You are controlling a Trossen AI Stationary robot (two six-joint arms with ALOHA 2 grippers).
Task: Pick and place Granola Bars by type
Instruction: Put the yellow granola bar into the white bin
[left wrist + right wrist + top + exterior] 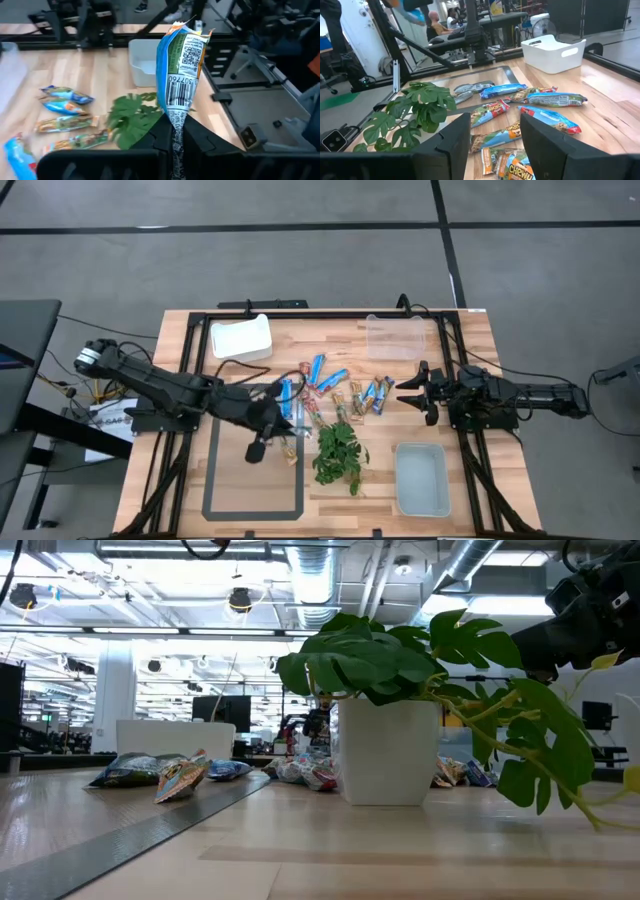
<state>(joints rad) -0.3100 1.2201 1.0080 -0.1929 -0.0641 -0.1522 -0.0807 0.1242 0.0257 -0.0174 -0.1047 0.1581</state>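
Note:
My left gripper is going to release the blue-and-white bar inside the white tray [256,343]. It will let go toward the tray's end that faces the clear container.
Granola bars lie loose in a cluster at mid-table [345,385], in blue-and-white, blue-and-tan and red multicolour wrappers; the right wrist view shows them close up [530,102]. My left gripper [278,404] is over the table's middle, just left of the cluster, shut on one blue-and-white bar [181,65]. My right gripper [413,395] hovers open at the cluster's right edge, its fingers [451,140] just to the right of the nearest bars, touching nothing. A green leafy plant stands in a white pot on the table, nearer than the bars. My left gripper pinches the blue-and-white bar between its two fingers [197,137] at one crimped end [176,131]. The rest of the wrapper sticks out past the fingertips, barcode side toward the camera. The bar is lifted clear of the table.
A white tray [240,338] sits at the far left, a clear container [395,338] at the far right, and a pale tray [420,478] at the near right. A dark-framed mat [225,480] lies near left. In the low view the plant [400,650] blocks much of the table.

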